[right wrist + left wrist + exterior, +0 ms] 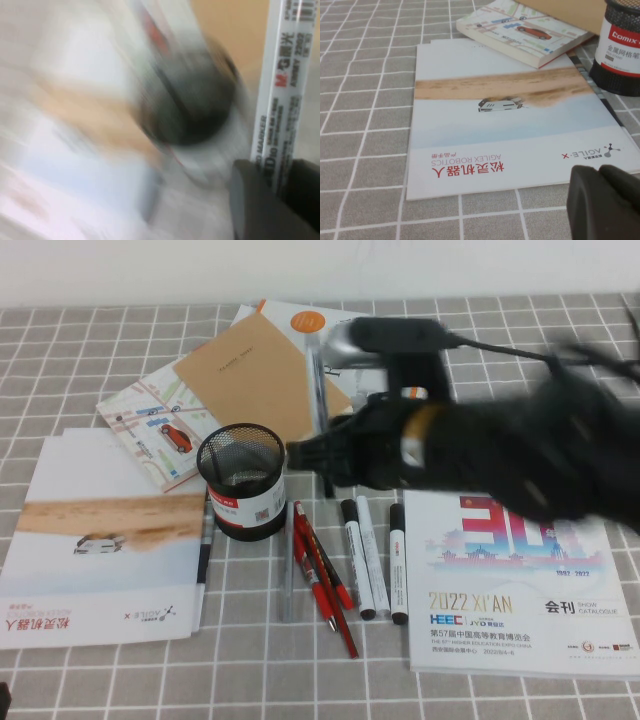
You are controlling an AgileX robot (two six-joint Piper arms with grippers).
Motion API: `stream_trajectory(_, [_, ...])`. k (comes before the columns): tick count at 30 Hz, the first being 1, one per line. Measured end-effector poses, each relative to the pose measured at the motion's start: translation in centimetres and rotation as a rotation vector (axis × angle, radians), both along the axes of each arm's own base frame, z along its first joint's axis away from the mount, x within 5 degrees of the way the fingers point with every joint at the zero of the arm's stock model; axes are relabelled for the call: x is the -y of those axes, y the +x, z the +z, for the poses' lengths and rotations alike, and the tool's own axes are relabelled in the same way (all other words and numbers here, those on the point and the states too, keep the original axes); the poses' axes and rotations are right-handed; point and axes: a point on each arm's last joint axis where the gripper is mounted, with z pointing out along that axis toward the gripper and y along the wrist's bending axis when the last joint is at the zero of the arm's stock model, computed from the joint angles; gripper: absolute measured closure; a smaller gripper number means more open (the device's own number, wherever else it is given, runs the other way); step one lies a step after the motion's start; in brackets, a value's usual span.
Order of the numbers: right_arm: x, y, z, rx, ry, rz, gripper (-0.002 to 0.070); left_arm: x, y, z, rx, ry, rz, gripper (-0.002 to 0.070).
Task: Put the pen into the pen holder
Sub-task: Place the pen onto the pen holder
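My right gripper needs to let go of the pen upright inside the opening of the black mesh pen holder (pixel 251 458) (pixel 196 107).
The pen holder (pixel 243 480), a black mesh cup with a red-and-white label, stands at the table's middle. It also shows in the left wrist view (pixel 620 50) and as a dark blur in the right wrist view (pixel 195 100). My right gripper (pixel 300 453) hovers just right of the holder's rim, its arm blurred. In the right wrist view it (pixel 277 172) is shut on the pen (pixel 282 90), whose white barrel bears dark print. In the high view the pen (pixel 318 390) looks like a pale bar crossing the gripper. My left gripper (pixel 605 200) is shut and empty, in front of the white brochure at the high view's near left corner.
Three more markers (pixel 372 555), red pens (pixel 320 575) and a slim grey pen (pixel 288 580) lie in front of the holder. A white brochure (pixel 100 540) lies left, a map book (pixel 160 425) and brown notebook (pixel 250 370) behind, and a catalogue (pixel 520 610) right.
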Motion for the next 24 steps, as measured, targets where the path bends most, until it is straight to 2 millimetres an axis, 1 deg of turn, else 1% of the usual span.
stream_trajectory(3, [0.5,-1.2,-0.1,0.299,0.231,0.082,0.0587,0.0,0.0,0.0,0.0,0.0,0.0,0.0678])
stream_trajectory(4, [0.7,-1.6,-0.5,0.399,0.278,0.111,0.0587,0.0,0.0,0.0,0.0,0.0,0.0,0.0678])
stream_trajectory(5, [0.6,-1.8,-0.4,0.447,0.294,0.125,0.0587,0.0,0.0,0.0,0.0,0.0,0.0,0.0678])
stream_trajectory(7, [0.2,-2.1,-0.2,0.616,0.392,0.158,0.0587,0.0,0.0,0.0,0.0,0.0,0.0,0.0678])
stream_trajectory(8, [0.0,-2.1,-0.2,0.647,0.41,0.163,0.0587,0.0,0.0,0.0,0.0,0.0,0.0,0.0678])
stream_trajectory(10, [-0.8,-1.7,-0.3,0.695,0.429,0.179,0.0587,0.0,0.0,0.0,0.0,0.0,0.0,0.0678])
stream_trajectory(14, [-2.9,0.1,-1.5,0.736,0.396,0.211,0.0587,0.0,0.0,0.0,0.0,0.0,0.0,0.0678])
stream_trajectory(17, [-4.4,1.5,-3.0,0.75,0.357,0.219,0.0587,0.0,0.0,0.0,0.0,0.0,0.0,0.0678])
stream_trajectory(20, [-5.6,3.0,-4.9,0.727,0.319,0.206,0.0587,0.0,0.0,0.0,0.0,0.0,0.0,0.0678])
stream_trajectory(24, [-6.8,4.2,-7.5,0.693,0.272,0.209,0.0587,0.0,0.0,0.0,0.0,0.0,0.0,0.0678])
